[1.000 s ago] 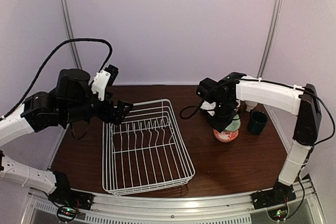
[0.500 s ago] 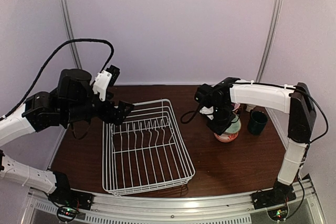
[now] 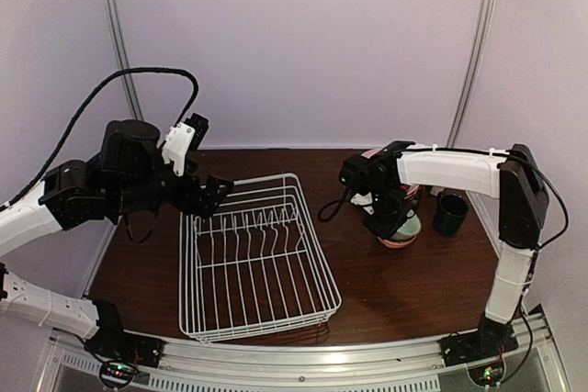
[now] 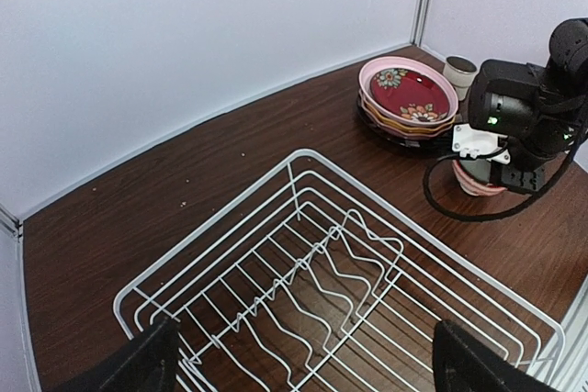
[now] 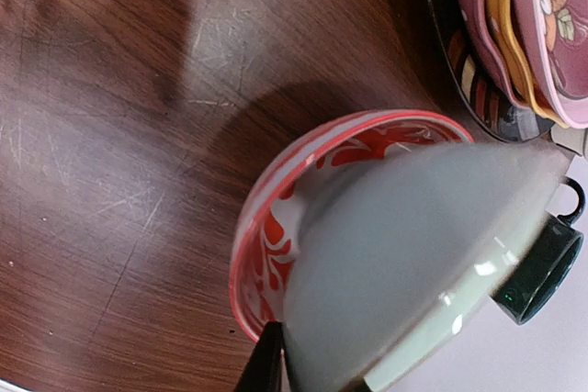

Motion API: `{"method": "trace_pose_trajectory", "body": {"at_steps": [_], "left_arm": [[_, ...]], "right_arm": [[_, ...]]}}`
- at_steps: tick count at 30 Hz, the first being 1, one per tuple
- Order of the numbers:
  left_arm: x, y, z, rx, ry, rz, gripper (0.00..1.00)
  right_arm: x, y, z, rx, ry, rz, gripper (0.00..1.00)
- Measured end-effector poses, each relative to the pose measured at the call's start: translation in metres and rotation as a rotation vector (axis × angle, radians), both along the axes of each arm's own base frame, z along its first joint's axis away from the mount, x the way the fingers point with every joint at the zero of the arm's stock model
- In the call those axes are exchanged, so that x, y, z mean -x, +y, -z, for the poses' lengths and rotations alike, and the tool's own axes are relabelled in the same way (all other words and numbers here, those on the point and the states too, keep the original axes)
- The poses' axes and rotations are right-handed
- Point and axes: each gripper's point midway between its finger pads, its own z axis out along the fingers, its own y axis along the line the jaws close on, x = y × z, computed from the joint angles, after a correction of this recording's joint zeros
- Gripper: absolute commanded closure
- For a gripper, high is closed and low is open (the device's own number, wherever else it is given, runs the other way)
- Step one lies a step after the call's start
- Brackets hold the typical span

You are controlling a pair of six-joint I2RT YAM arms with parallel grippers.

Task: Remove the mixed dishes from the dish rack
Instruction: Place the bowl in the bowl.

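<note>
Next, I open my right gripper to let the pale-green bowl settle, as it tilts inside the pink-white bowl, then take the pale-green bowl's rim (image 5: 317, 367) to seat it.
The white wire dish rack (image 3: 257, 259) (image 4: 386, 227) lies at table centre with no dishes in it. My left gripper (image 3: 209, 197) (image 4: 308, 364) hangs open above its far left corner. On the right, my right gripper (image 3: 390, 218) (image 5: 308, 378) is shut on the rim of a pale-green bowl (image 5: 413, 254), which sits tilted inside a pink-white bowl with a red pattern (image 5: 271, 227) (image 3: 401, 238). Behind them stands a stack of plates (image 4: 409, 103) (image 5: 514, 34) topped by a pink floral one. Next to them are a small white cup (image 4: 459, 71) and a teal mug (image 3: 451, 213) (image 5: 542, 268).
White walls with aluminium posts close the back and sides. Bare dark wood lies between the rack and the bowls. A black cable (image 4: 459, 208) loops off the right arm near the pink-white bowl.
My right gripper has come down and slightly left, setting the pale-green bowl into the pink-white bowl. The left arm has not moved.
</note>
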Motion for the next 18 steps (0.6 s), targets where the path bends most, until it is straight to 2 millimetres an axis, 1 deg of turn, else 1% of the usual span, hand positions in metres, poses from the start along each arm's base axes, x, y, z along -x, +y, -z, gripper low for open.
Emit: {"method": "trace_pose_trajectory", "body": {"at_steps": [3,11,15,18], "left_arm": [[0.0,0.0,0.0001,-0.001,0.0,0.0,0.03],[-0.0005,0.0004,0.0001,0.0,0.001,-0.001,0.02],[-0.0013,0.0011,0.0001,0.001,0.001,-0.004,0.03],[-0.0012,0.001,0.0001,0.001,0.001,-0.003,0.03]], "right_arm": [[-0.0015,-0.001,-0.0003,0.008,-0.007,-0.002,0.78],[-0.0015,-0.0013,-0.0004,0.01,-0.009,-0.001,0.77],[-0.001,-0.0006,-0.0002,0.007,-0.007,-0.001,0.69],[0.0008,0.0011,0.0004,-0.002,0.001,0.0,0.68]]}}
